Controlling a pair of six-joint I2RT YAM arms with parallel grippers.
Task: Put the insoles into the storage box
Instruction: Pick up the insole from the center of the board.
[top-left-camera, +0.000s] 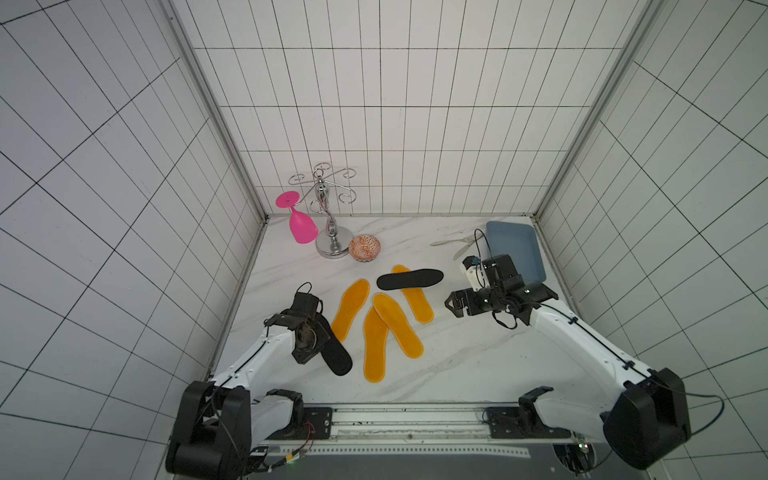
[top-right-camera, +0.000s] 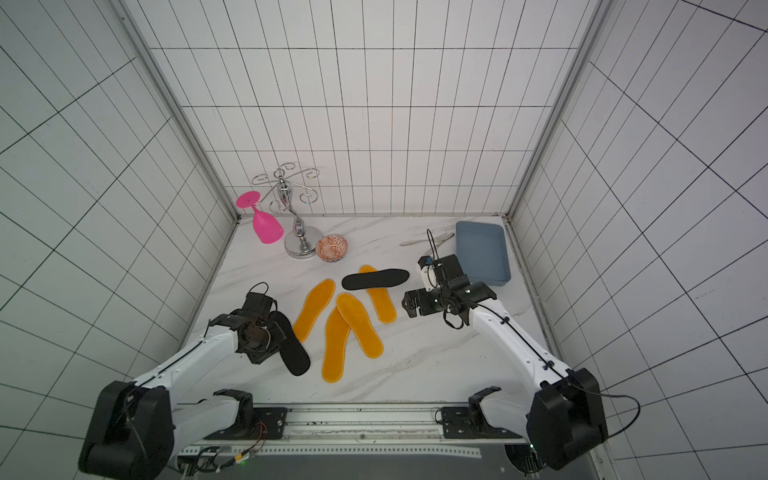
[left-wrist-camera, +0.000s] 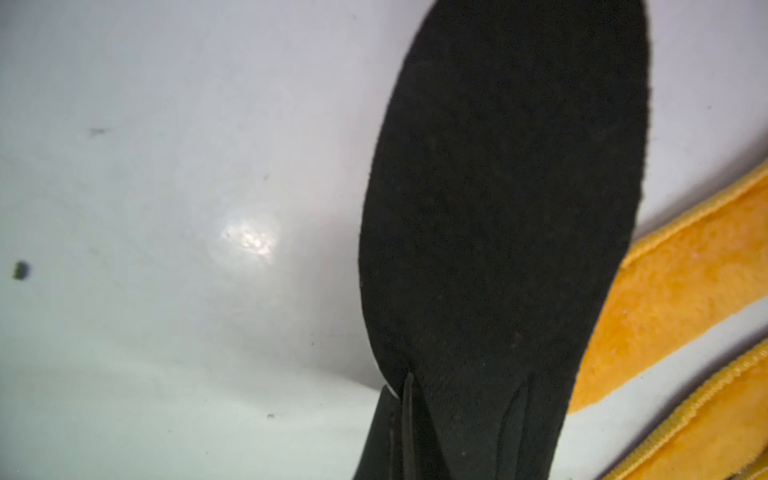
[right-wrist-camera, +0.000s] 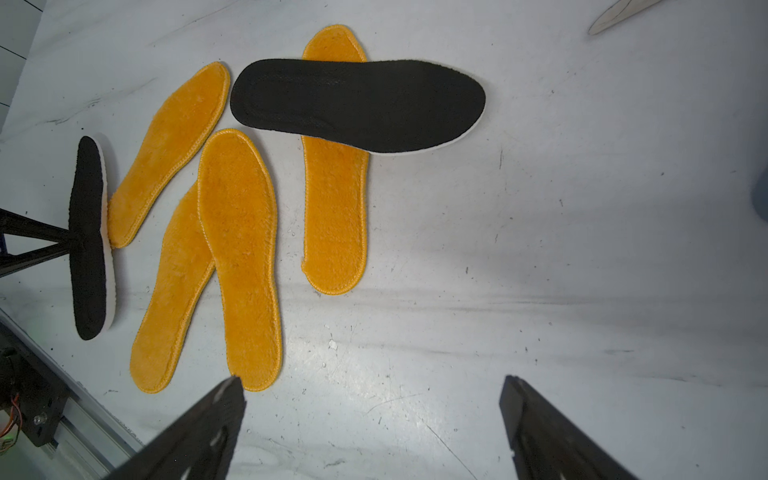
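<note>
The free long edge (right-wrist-camera: 107, 238) of the black insole that my left gripper holds, opposite that gripper's fingers, should be taken hold of next by my right gripper.
My left gripper (left-wrist-camera: 449, 415) is shut on the edge of a black insole (top-left-camera: 337, 353) at the left of the table. In the right wrist view that insole (right-wrist-camera: 88, 237) is tipped up on its side. Beside it lie four orange-yellow insoles (top-left-camera: 351, 309) (top-left-camera: 374, 347) (top-left-camera: 397, 326) (top-left-camera: 417, 301), two of them overlapping. A second black insole (top-left-camera: 409, 278) lies across the far one. The blue-grey storage box (top-left-camera: 517, 249) stands at the back right with nothing in it. My right gripper (top-left-camera: 451, 305) hangs open over bare table between the insoles and the box, holding nothing (right-wrist-camera: 374, 415).
A pink goblet (top-left-camera: 301, 226) hangs on a chrome rack (top-left-camera: 330, 237) at the back left. A small orange patterned bowl (top-left-camera: 364, 248) sits beside the rack. Cutlery (top-left-camera: 455, 242) lies just left of the box. Tiled walls close in three sides.
</note>
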